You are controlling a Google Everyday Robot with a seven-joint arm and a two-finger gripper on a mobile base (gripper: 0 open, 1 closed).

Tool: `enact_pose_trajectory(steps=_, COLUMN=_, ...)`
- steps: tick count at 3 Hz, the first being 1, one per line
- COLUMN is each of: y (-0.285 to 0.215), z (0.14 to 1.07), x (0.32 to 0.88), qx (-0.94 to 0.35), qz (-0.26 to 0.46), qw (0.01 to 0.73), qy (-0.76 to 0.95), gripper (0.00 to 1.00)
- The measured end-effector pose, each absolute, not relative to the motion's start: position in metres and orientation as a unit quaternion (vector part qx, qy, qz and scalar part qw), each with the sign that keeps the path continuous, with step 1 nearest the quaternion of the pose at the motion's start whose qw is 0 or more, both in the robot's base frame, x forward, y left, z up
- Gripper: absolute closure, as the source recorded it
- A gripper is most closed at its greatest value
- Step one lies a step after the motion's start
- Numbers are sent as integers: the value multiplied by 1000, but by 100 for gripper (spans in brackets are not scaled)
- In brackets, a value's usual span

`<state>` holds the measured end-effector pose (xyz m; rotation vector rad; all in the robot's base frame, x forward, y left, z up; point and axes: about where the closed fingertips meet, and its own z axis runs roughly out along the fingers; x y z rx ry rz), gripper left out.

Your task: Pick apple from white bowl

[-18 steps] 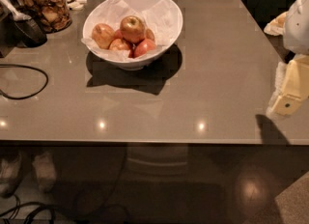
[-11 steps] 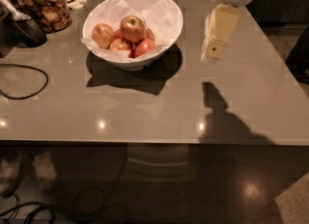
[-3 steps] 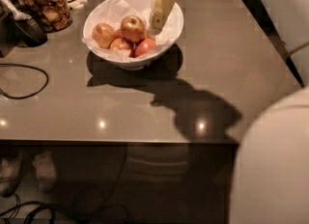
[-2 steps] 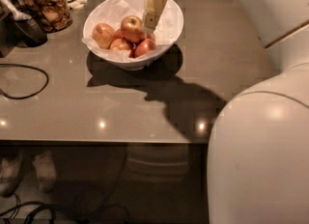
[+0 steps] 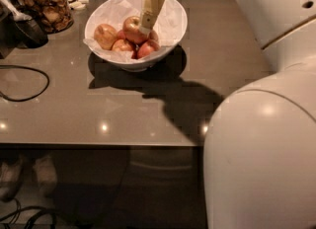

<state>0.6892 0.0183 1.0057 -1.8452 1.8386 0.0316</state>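
Note:
I will grip the golden-yellow, red-blushed apple (image 5: 133, 25) on top in the white bowl's middle.
The white bowl (image 5: 170, 18), lined with crinkled white paper, stands at the back of the grey table. Several apples lie in it. The golden-yellow, red-blushed apple (image 5: 131, 28) sits on top in the middle. A paler yellowish apple (image 5: 105, 35) lies at its left, and smaller redder apples (image 5: 146, 49) lie in front. My gripper (image 5: 148, 25) reaches down from the top edge over the bowl. Its cream fingers (image 5: 152, 6) point down at the right side of the top apple, close to or touching it.
A glass jar of brown snacks (image 5: 45, 7) stands at the back left beside a dark object (image 5: 22, 28). A black cable (image 5: 29, 82) loops on the table's left. My white arm (image 5: 266, 124) fills the right side. The table's front edge (image 5: 98, 146) runs across the middle.
The gripper has moved left over the bowl, from the right side of the table to the top apple. The arm now fills more of the right side.

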Motion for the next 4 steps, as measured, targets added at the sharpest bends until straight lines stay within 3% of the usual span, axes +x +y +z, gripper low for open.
enact_pose_trajectory(steps=1, y=30, z=999, x=700, qx=-690, qz=16, qw=264, qy=674, gripper=5)
enact_pose_trajectory(steps=2, y=39, z=992, x=708, qx=-696, qz=21, qw=261, qy=669, gripper=23)
enact_pose_trajectory(steps=4, y=43, z=980, x=720, qx=-699, qz=26, qw=257, qy=667, gripper=30)
